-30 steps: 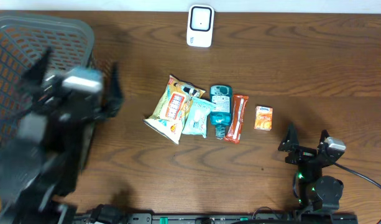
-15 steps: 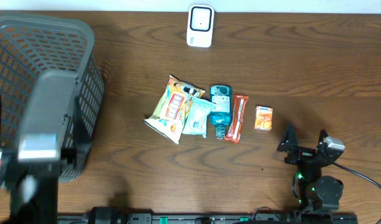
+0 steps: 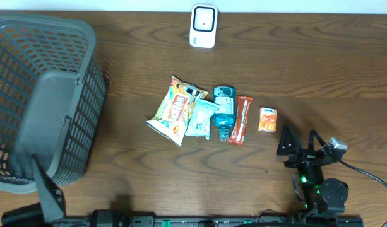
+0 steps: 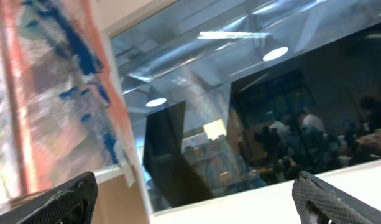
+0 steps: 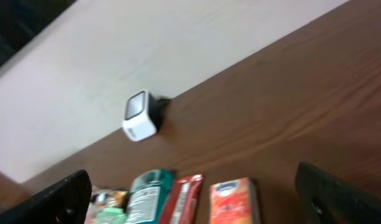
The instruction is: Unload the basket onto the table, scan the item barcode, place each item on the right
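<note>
I will next move my right gripper to the red bar between the teal bottle and the orange box, closing on the bar's near end (image 3: 237,132).
Several items lie in a row at the table's middle: a chips bag (image 3: 173,109), a green pouch (image 3: 200,118), a teal bottle (image 3: 223,111), a red bar (image 3: 242,119) and a small orange box (image 3: 267,119). The white scanner (image 3: 203,26) stands at the far edge. My right gripper (image 3: 299,144) hovers open just near-right of the orange box. In its wrist view the right gripper (image 5: 193,186) is empty and faces the scanner (image 5: 140,116), bottle (image 5: 150,196), bar (image 5: 185,199) and box (image 5: 234,200). My left gripper (image 4: 196,190) is open and empty, pointing up at a window, off the table.
A large grey mesh basket (image 3: 29,50) fills the left end of the table. The left arm shows in part at the near-left corner. Bare wood lies between the items and the scanner.
The left arm has swung back from over the basket toward the near-left corner. The right gripper has shifted slightly left, toward the orange box. The items have not moved.
</note>
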